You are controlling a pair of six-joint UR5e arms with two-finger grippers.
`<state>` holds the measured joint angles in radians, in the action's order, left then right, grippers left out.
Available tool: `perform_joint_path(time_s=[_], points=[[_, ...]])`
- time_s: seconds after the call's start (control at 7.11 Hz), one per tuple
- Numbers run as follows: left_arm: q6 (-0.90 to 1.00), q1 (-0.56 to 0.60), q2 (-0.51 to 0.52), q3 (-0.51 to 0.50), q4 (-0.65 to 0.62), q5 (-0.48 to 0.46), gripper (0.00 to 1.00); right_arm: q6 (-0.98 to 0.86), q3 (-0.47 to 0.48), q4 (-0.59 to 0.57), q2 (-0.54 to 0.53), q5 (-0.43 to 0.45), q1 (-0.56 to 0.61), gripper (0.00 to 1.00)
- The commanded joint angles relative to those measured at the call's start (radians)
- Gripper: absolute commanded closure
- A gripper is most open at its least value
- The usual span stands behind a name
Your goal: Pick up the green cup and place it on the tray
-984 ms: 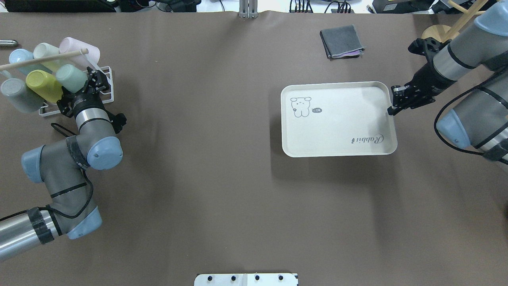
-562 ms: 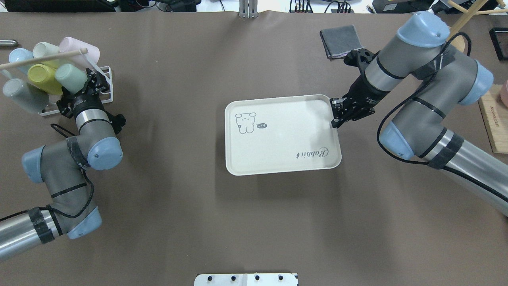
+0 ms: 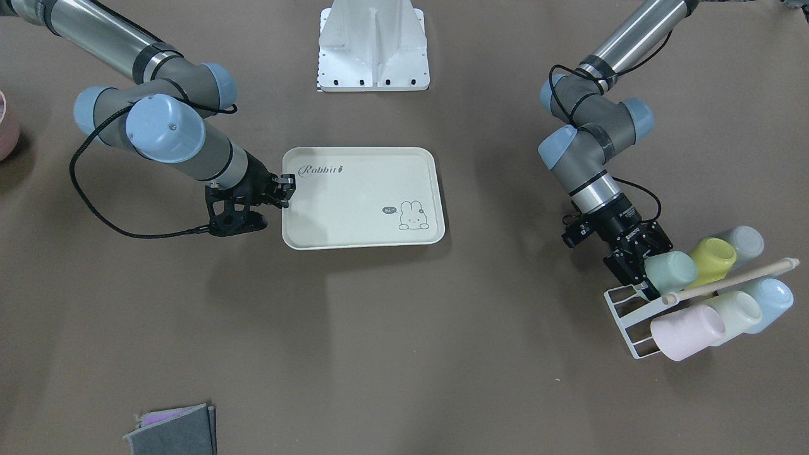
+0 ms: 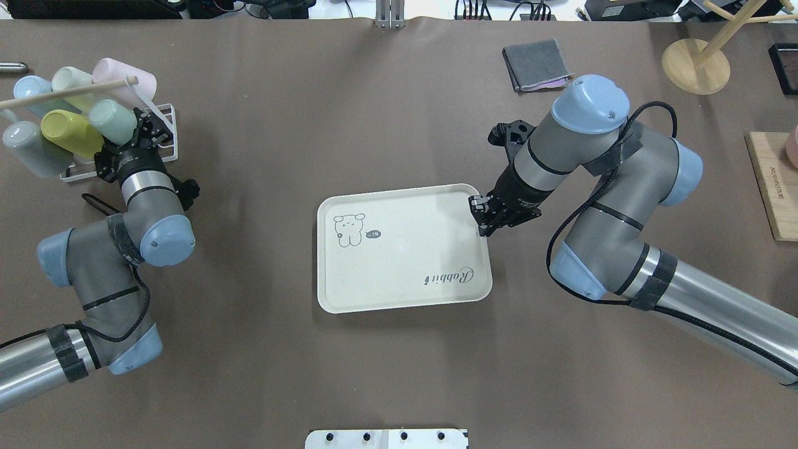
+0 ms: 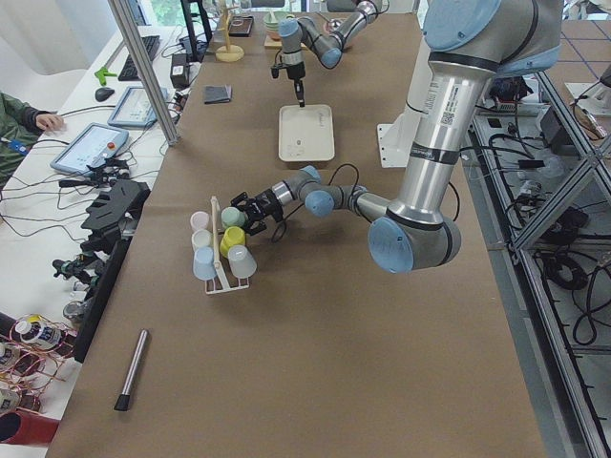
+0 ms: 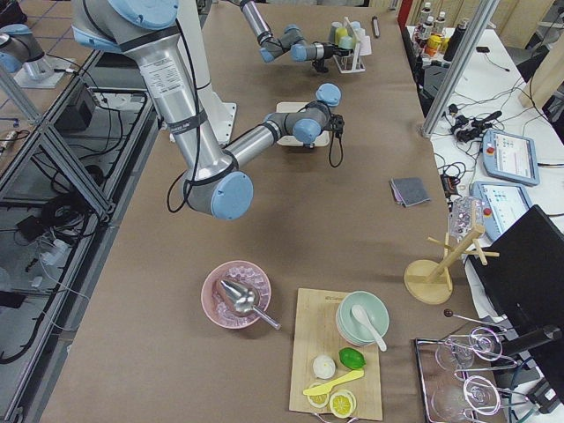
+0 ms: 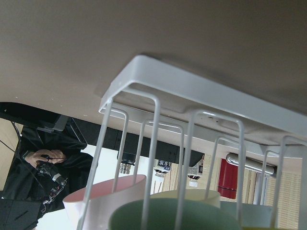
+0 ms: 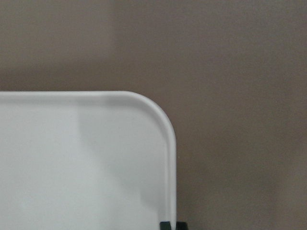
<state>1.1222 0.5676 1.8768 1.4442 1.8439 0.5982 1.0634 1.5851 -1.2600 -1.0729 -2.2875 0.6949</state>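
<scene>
Next, my right gripper sets the cream tray down on the bare table straight point(image 3: 376, 201) in front of the white mount.
The green cup point(image 4: 112, 121) point(image 3: 670, 270) sits upside down on a white wire rack point(image 4: 163, 134) at the table's left end. My left gripper stands open right at the cup's rim; in the left wrist view the green cup point(image 7: 175, 215) shows low behind the rack's wires. The cream tray point(image 4: 399, 262) point(image 3: 354, 208) lies at the table's middle. My right gripper point(image 4: 483, 218) point(image 3: 285, 189) is shut on the tray's right-hand rim, near a far corner of the tray point(image 8: 72, 163).
Yellow-green point(image 4: 65, 131), grey, pale blue, whitish-green and pink point(image 4: 124, 75) cups share the rack, with a wooden dowel point(image 4: 68, 92) across them. A folded grey cloth point(image 4: 536, 64), a wooden stand point(image 4: 695, 62) and a cutting board point(image 4: 773, 187) sit far right.
My right arm has carried the tray through the air from the table's right side leftwards and nearer to me, to the middle. The left arm has barely moved at the rack.
</scene>
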Motion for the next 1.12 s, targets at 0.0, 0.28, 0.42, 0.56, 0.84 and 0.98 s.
perform_joint_path(time_s=[0.0, 0.28, 0.42, 0.56, 0.84, 0.98], points=[[0.018, 0.001, 0.002, 0.002, 0.012, 0.0, 0.34, 0.004, -0.004, 0.036, 0.004, 0.033, -0.028, 1.0], [0.048, 0.001, 0.001, 0.007, 0.023, 0.0, 0.34, 0.003, -0.013, 0.063, 0.011, 0.034, -0.044, 1.0], [0.073, 0.003, 0.001, 0.021, 0.024, 0.0, 0.34, 0.003, -0.022, 0.064, 0.011, 0.052, -0.054, 1.0], [0.088, 0.003, -0.007, 0.04, 0.025, 0.0, 0.35, 0.003, -0.031, 0.082, 0.011, 0.06, -0.06, 1.0], [0.091, 0.005, -0.011, 0.054, 0.025, 0.0, 0.37, 0.003, -0.034, 0.083, 0.01, 0.06, -0.063, 1.0], [0.103, 0.005, -0.011, 0.065, 0.025, 0.0, 0.37, 0.003, -0.037, 0.083, 0.01, 0.062, -0.063, 1.0]])
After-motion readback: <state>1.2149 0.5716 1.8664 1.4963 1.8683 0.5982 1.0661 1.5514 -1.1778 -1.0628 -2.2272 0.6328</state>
